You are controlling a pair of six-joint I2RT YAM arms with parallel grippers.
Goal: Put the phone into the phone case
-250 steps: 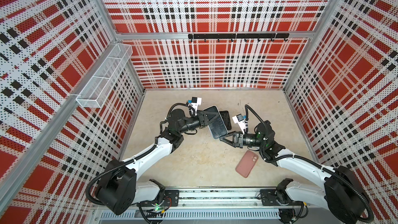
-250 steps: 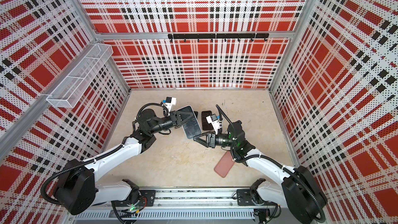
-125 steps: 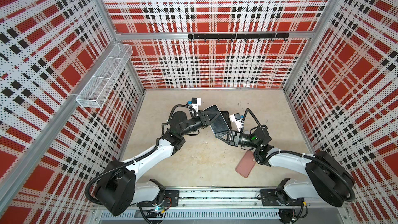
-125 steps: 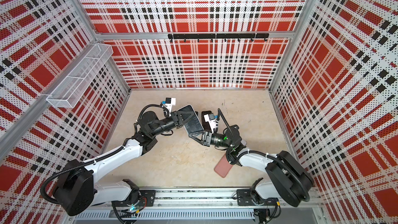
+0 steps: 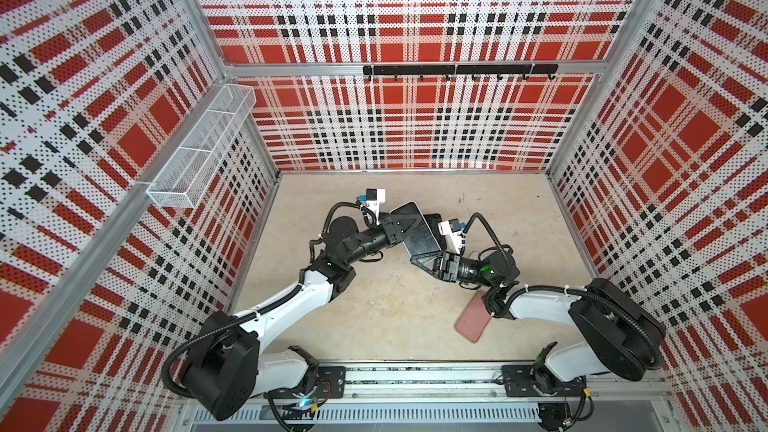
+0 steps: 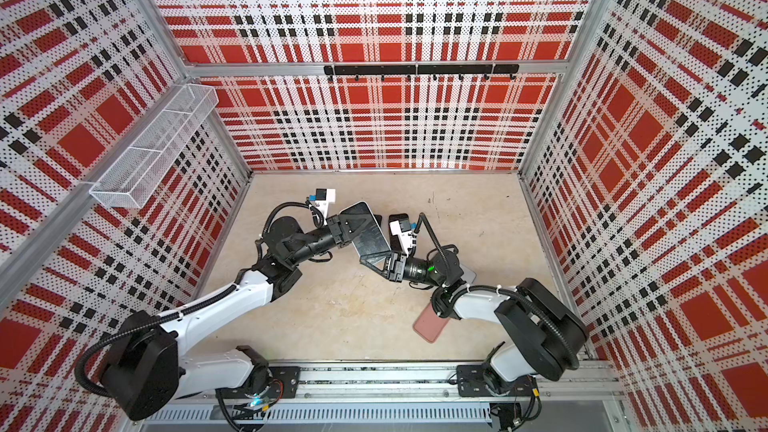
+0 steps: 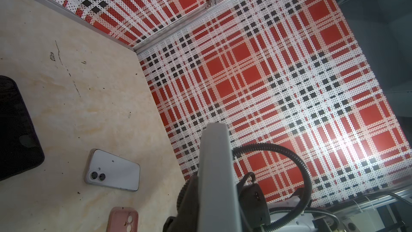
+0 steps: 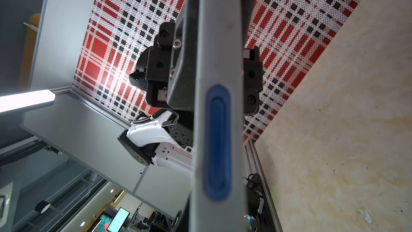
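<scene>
My right gripper is on the lower end of the slanted, hanging phone, so it should take the long side (image 6: 385, 236) before my left gripper opens.
A phone (image 5: 419, 236) with a dark screen and grey rim hangs tilted above the middle of the table, visible in both top views (image 6: 368, 231). My left gripper (image 5: 400, 227) is shut on its upper left side. My right gripper (image 5: 424, 261) is shut on its lower end. Both wrist views show the phone edge-on: a grey rim (image 7: 216, 175) in the left one, a rim with a blue button (image 8: 218, 130) in the right one. A pink phone case (image 5: 473, 317) lies open side up on the table under my right forearm, also in the left wrist view (image 7: 123, 219).
A black phone (image 5: 435, 218) lies on the table behind the held phone (image 7: 15, 130). A white phone (image 7: 112, 170) lies back up between the black phone and the pink case, mostly hidden under my right arm in the top views. A wire basket (image 5: 199, 147) hangs on the left wall.
My right gripper has moved left and up to the phone and shut on its lower end. My left gripper has kept its hold, barely moving.
</scene>
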